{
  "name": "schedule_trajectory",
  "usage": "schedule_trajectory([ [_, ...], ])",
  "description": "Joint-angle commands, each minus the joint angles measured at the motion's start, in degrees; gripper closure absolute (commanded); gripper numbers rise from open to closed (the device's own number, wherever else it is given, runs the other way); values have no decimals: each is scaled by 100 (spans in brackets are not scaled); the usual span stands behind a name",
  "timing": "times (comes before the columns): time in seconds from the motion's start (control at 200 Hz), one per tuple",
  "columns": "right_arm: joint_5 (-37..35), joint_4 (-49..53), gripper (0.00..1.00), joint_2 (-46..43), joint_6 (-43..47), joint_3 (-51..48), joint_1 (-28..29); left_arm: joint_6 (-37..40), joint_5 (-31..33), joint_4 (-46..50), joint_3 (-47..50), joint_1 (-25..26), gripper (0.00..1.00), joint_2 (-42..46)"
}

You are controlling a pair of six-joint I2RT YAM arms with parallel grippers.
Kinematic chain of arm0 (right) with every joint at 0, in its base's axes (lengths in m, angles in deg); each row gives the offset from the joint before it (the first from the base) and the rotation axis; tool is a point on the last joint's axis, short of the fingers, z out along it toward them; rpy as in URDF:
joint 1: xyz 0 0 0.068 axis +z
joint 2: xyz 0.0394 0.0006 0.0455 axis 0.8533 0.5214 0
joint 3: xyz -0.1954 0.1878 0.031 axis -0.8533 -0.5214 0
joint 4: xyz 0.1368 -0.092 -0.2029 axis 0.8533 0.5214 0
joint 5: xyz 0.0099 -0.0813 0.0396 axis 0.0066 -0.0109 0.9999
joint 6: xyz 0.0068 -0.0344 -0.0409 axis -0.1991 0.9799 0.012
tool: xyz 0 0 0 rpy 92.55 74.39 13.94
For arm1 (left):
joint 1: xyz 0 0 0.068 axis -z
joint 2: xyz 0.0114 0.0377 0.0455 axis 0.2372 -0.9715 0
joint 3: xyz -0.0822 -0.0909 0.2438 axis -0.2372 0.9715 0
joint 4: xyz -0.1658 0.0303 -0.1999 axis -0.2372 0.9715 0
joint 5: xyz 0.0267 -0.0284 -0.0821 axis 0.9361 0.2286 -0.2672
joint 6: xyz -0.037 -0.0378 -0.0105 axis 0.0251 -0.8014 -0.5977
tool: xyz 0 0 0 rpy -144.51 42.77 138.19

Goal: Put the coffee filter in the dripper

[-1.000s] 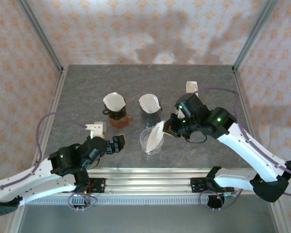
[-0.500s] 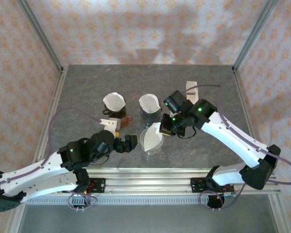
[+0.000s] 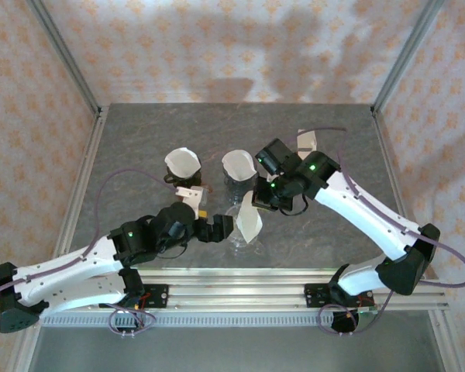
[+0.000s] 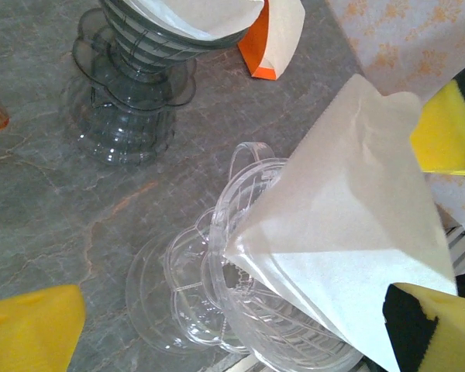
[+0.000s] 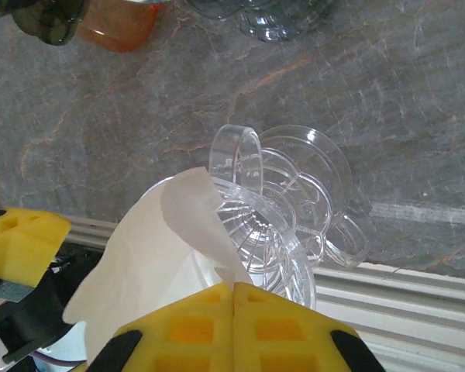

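Observation:
The filter sits slanted across the dripper's rim with only its tip inside, so I will open my right gripper, take hold of the filter's upper edge (image 4: pixel 404 112) again and settle it in.
The clear plastic dripper (image 4: pixel 217 271) sits near the table's front edge (image 3: pixel 234 232), upright with its mouth facing up. The white paper coffee filter (image 3: pixel 249 223) hangs cone-shaped over that mouth, its tip reaching inside the rim (image 4: pixel 349 232). My right gripper (image 5: pixel 234 298) is shut on the filter's upper edge (image 5: pixel 139 263) and hovers just behind the dripper (image 3: pixel 262 200). My left gripper (image 3: pixel 219 227) is open at the dripper's left, one yellow pad (image 4: pixel 31 329) to each side of dripper and filter. I cannot tell whether the pads touch them.
A grey ribbed dripper with a filter (image 3: pixel 239 165) stands on a glass base (image 4: pixel 132 116) behind. A dark dripper with a filter (image 3: pixel 182 164) and an orange piece (image 3: pixel 195 192) sit left of it. A white-and-orange packet (image 3: pixel 306 139) lies at back right. The metal rail (image 3: pixel 240 279) runs along the front edge.
The left arm has swung right until its open gripper reaches the dripper. The right gripper has carried the filter a little down, keeping it over the dripper's mouth.

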Motion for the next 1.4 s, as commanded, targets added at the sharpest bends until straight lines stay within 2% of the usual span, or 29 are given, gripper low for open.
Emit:
schedule_trajectory([
  [0.0,-334,215,94,119,235,223,66,-108,-169,-430,-87,-60,0,-66],
  [0.395,-579,334,93,371,340,491,355,-211,-164,-607,-316,-60,0,-526],
  [0.686,-666,336,91,353,364,531,380,-292,183,-764,-71,-60,0,169],
  [0.786,-684,335,91,338,390,523,383,-259,196,-870,-55,-57,3,264],
  [0.921,-728,362,91,353,422,548,384,-153,-187,-882,-373,-57,6,-226],
  [1.231,-715,293,90,325,403,496,385,-22,-436,-748,-632,-50,10,-757],
  [1.396,-723,273,89,318,434,489,386,-58,-359,-544,-624,-51,20,-760],
])
